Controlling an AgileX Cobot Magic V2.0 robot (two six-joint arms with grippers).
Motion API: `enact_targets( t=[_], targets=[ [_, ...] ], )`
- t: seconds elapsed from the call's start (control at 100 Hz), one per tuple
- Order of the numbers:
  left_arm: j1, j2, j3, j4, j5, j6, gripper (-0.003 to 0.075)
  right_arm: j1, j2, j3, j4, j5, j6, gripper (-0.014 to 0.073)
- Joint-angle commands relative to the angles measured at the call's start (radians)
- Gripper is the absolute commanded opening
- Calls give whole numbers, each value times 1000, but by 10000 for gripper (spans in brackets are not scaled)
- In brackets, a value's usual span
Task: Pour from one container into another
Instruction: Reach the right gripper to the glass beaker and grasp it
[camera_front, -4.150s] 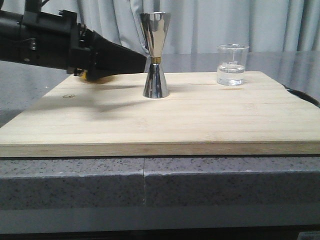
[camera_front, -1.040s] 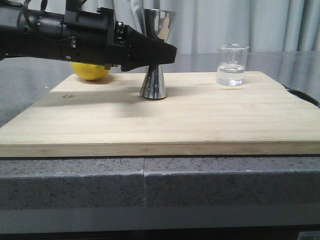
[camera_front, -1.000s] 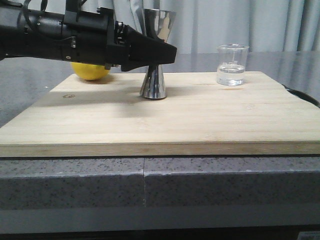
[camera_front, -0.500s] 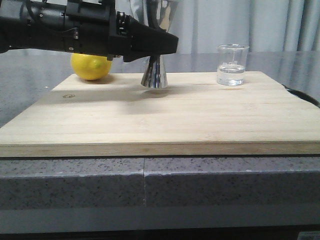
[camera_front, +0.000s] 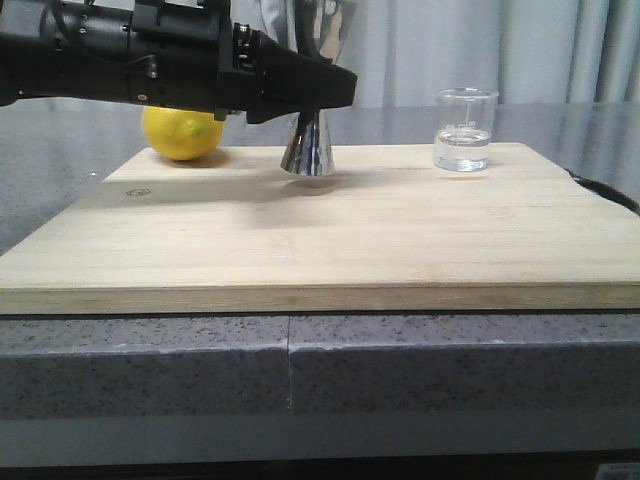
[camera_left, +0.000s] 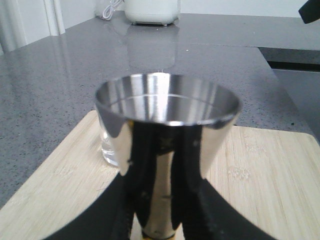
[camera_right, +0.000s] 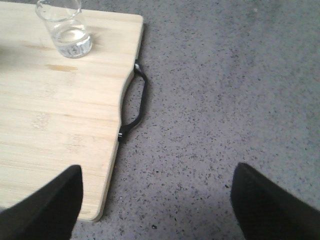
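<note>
The robot's right gripper should next go to the clear glass beaker and close around the middle of its body (camera_front: 463, 138) (camera_right: 70, 34), below the beaker's rim.
The steel hourglass jigger (camera_front: 308, 150) hangs just above the wooden board (camera_front: 330, 235), its base off the wood and slightly tilted. My left gripper (camera_front: 328, 92) is shut on its narrow waist, coming in from the left. In the left wrist view the jigger's upper cup (camera_left: 166, 112) fills the middle, with black fingers (camera_left: 125, 205) on either side of the stem. The clear glass beaker (camera_front: 464, 130), holding a little clear liquid, stands at the board's far right. It also shows as the beaker (camera_right: 65, 31) in the right wrist view. My right gripper (camera_right: 157, 205) is open over the counter beside the board's right edge, holding nothing.
A yellow lemon (camera_front: 182, 133) lies on the board's far left corner, behind the left arm. A black handle (camera_right: 138, 100) sticks out from the board's right edge. Grey speckled counter (camera_right: 225, 100) surrounds the board. A white appliance (camera_left: 151, 10) stands far back on the counter.
The left gripper closed on the jigger's waist and raised it off the board over the last second. The lemon shows more fully. The beaker has not moved.
</note>
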Motion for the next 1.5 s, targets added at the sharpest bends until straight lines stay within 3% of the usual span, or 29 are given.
enact_targets(
  t=[0.0, 0.2, 0.49, 0.8, 1.12, 1.49],
  targets=[
    [-6, -48, -30, -86, 125, -11, 59, 40, 50, -73, 17, -52, -34, 546],
    [-6, -48, -30, -86, 125, -11, 59, 139, 148, -105, 14, -105, -35, 546],
    [-6, -48, -30, -86, 125, -11, 59, 151, 247, -75, 128, -403, -64, 546],
    [-6, -48, -30, -86, 125, -11, 59, 247, 381, 4, 135, -750, -72, 546],
    [-6, -48, -30, -86, 125, -11, 59, 335, 584, 4, 113, -1002, -72, 546],
    [-6, -48, -30, -86, 125, -11, 59, 337, 758, 4, 110, -1218, -68, 546]
  ],
)
